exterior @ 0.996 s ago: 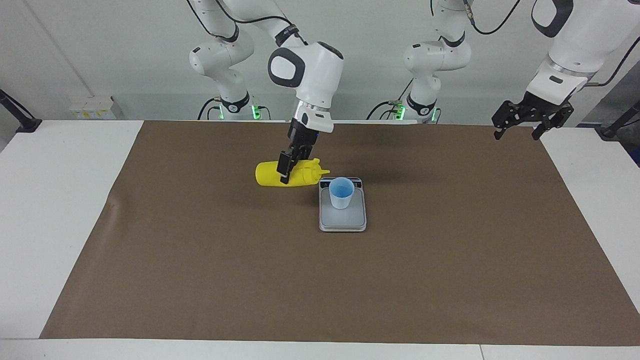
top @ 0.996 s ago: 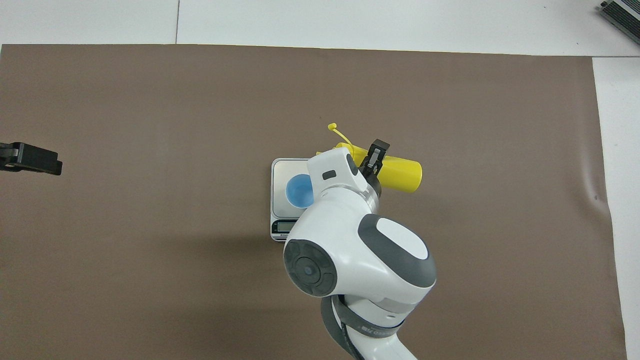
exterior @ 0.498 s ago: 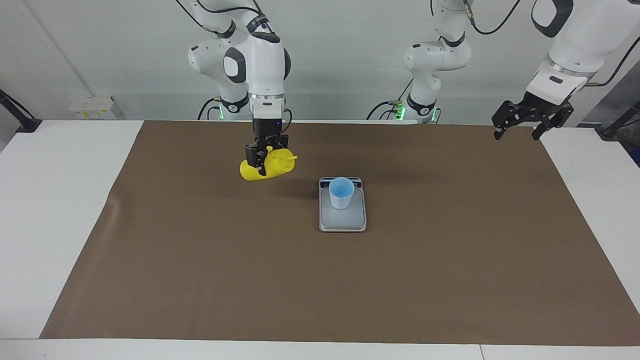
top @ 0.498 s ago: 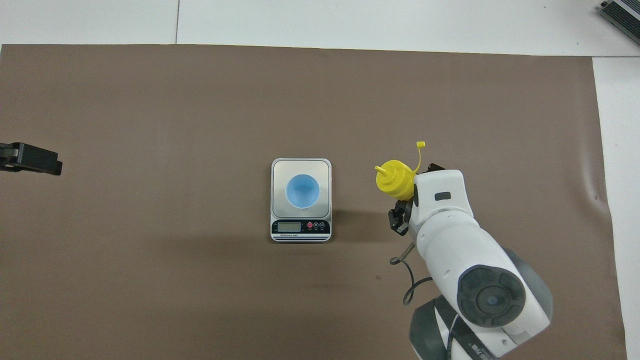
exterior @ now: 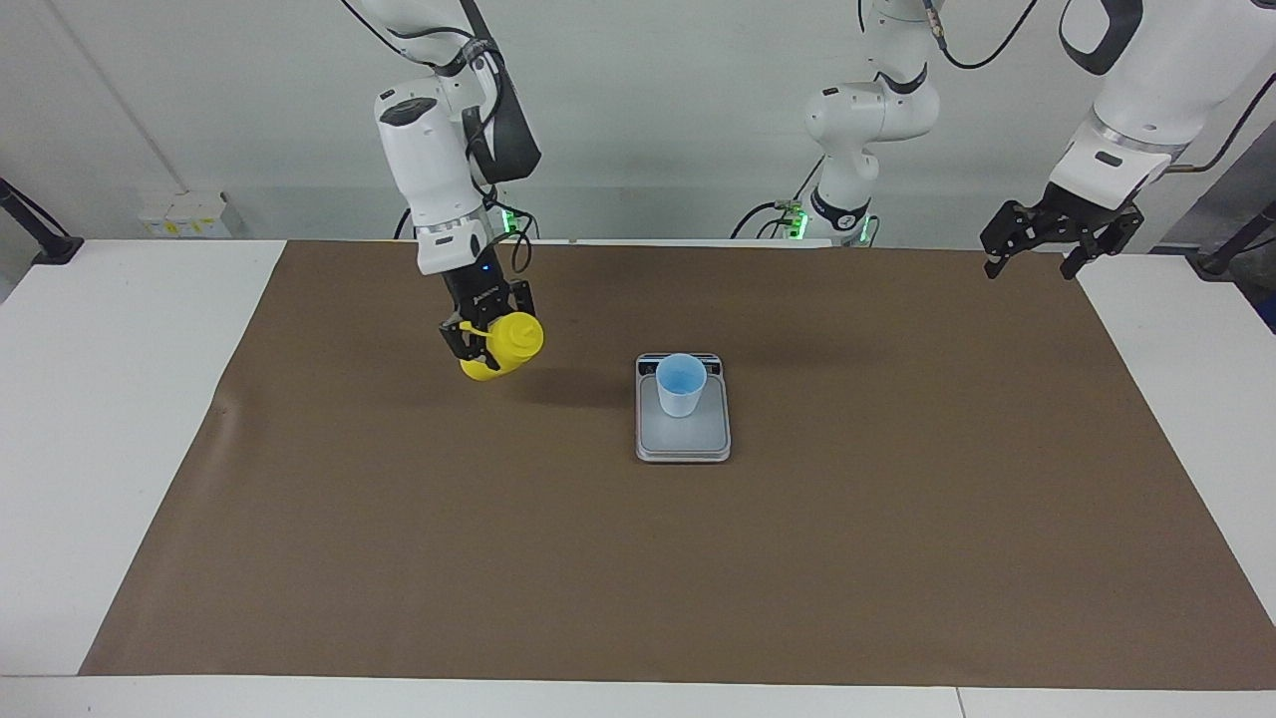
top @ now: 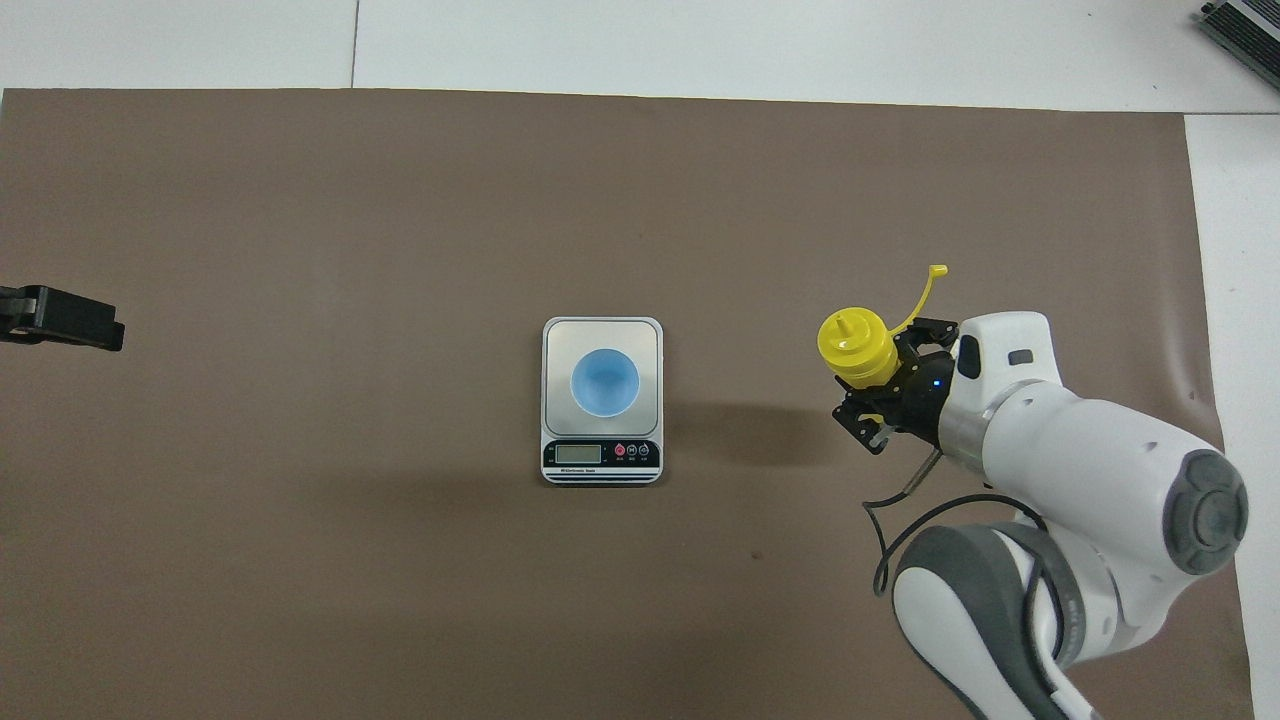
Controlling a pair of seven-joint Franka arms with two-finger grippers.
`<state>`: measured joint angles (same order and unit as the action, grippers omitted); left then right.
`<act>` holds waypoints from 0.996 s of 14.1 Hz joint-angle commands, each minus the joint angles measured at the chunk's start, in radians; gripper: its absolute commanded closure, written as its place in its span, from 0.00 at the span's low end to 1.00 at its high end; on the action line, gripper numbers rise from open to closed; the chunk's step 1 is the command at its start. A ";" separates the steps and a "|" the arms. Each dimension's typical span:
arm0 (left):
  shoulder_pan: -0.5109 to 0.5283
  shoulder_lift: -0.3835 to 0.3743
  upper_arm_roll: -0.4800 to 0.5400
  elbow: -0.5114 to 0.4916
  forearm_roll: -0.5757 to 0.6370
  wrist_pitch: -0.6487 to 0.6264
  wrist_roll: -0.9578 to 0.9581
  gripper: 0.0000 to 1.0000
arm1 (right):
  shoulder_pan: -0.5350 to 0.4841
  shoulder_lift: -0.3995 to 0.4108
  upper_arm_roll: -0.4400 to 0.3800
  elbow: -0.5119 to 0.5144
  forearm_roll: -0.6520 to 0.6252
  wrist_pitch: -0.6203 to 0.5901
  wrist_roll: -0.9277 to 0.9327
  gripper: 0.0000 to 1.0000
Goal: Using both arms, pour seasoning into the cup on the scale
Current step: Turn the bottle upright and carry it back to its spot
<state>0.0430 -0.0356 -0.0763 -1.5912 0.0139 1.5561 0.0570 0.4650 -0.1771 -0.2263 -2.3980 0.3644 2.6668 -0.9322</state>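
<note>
The seasoning bottle will stand on the mat, set by my right gripper midway (top: 973,390) between the scale and the mat's edge on its side.
The yellow seasoning bottle (exterior: 501,345) (top: 853,345) hangs over the brown mat, toward the right arm's end of the table and well apart from the scale. It stands nearly upright with its nozzle up and its cap strap (top: 925,288) sticking out. My right gripper (exterior: 485,339) (top: 885,390) is shut on its body. The pale blue cup (exterior: 681,385) (top: 605,381) stands upright on the scale (exterior: 688,437) (top: 556,335). My left gripper (exterior: 1043,254) (top: 62,318) waits open and empty in the air over the mat's edge at the left arm's end.
A brown mat (exterior: 638,558) covers most of the white table (exterior: 120,399). The scale's display strip (top: 600,455) faces the robots.
My right arm has swung the bottle away from the cup toward its own end of the table, turning it from lying sideways to nearly upright. The left arm has not moved.
</note>
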 commanded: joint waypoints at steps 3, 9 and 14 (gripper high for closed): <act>0.009 -0.003 -0.007 0.000 0.011 -0.016 0.003 0.00 | -0.138 0.045 0.004 -0.010 0.516 -0.053 -0.557 1.00; 0.009 -0.003 -0.007 0.000 0.011 -0.016 0.003 0.00 | -0.325 0.142 0.004 -0.004 0.912 -0.223 -1.043 1.00; 0.009 -0.003 -0.007 0.000 0.011 -0.016 0.003 0.00 | -0.463 0.185 0.004 -0.001 1.004 -0.375 -1.218 1.00</act>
<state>0.0430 -0.0356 -0.0763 -1.5912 0.0139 1.5558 0.0570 0.0518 -0.0022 -0.2332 -2.4135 1.3276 2.3350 -2.0753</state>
